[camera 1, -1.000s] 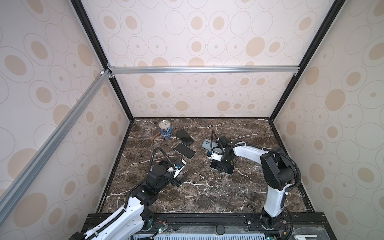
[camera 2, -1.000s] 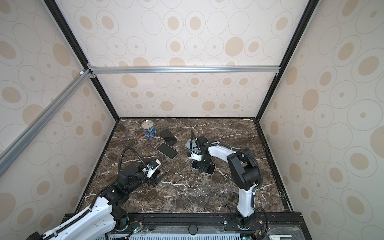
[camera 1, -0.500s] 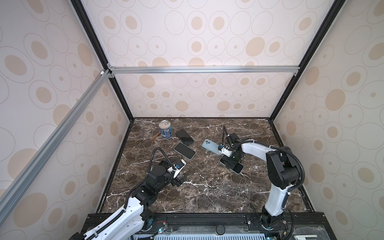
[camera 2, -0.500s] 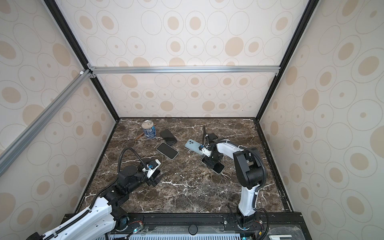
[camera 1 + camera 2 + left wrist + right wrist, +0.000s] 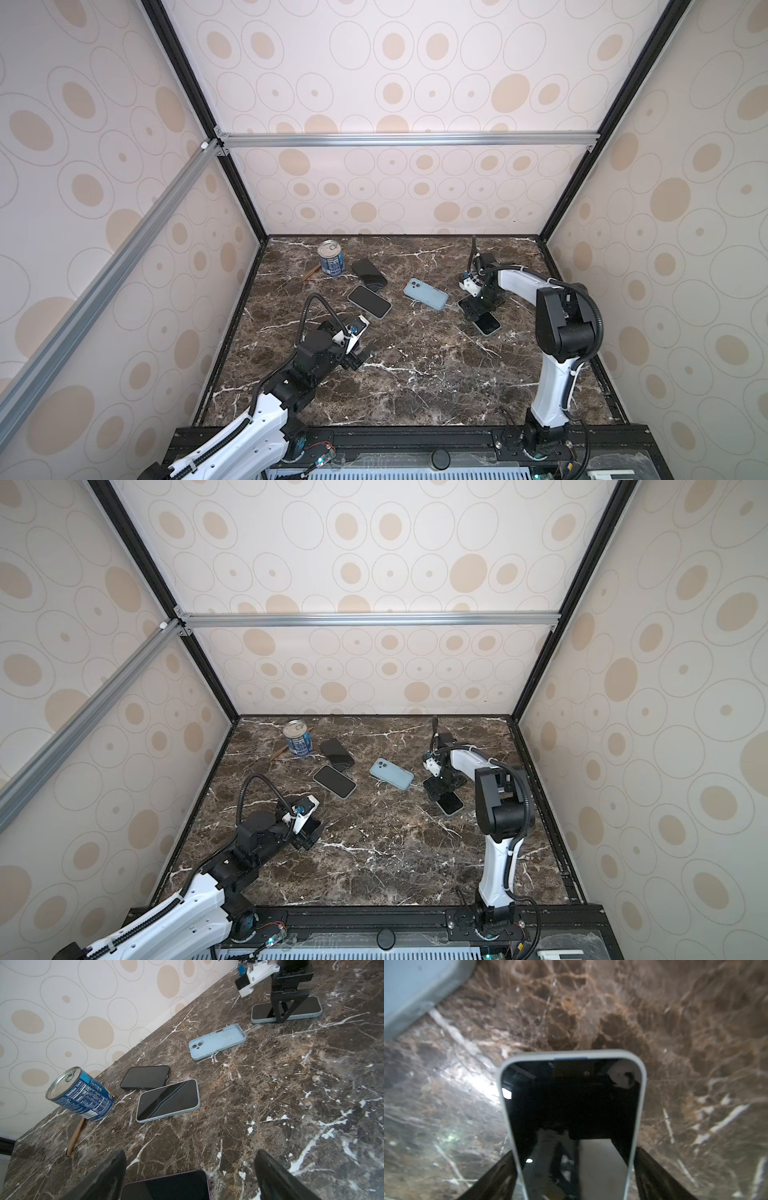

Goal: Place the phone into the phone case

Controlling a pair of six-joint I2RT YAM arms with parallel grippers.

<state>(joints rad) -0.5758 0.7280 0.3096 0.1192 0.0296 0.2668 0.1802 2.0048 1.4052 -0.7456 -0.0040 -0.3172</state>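
Next, my left gripper grabs the dark purple-rimmed phone, closing its fingers around the phone's short end (image 5: 131,1193).
The light-blue phone case (image 5: 426,294) (image 5: 391,774) lies hollow side up mid-table, also seen in the left wrist view (image 5: 217,1042). To its right the phone (image 5: 487,324) (image 5: 451,804), dark screen up with a pale blue rim, lies flat on the marble. My right gripper (image 5: 478,306) (image 5: 440,789) stands astride its far end, open, one finger along each long edge (image 5: 574,1176). My left gripper (image 5: 357,359) (image 5: 309,838) is low at the front left, open, with a dark purple-rimmed phone (image 5: 166,1186) lying between its fingers.
A second pale-rimmed phone (image 5: 369,301) and a black phone (image 5: 369,272) lie left of the case. A blue can (image 5: 331,257) and a wooden stick (image 5: 311,273) sit at the back left. Walls enclose the marble table (image 5: 415,382).
My right gripper has slid to the right with the phone, away from the case, and its jaws are still about the phone's width apart. The left arm has not moved.
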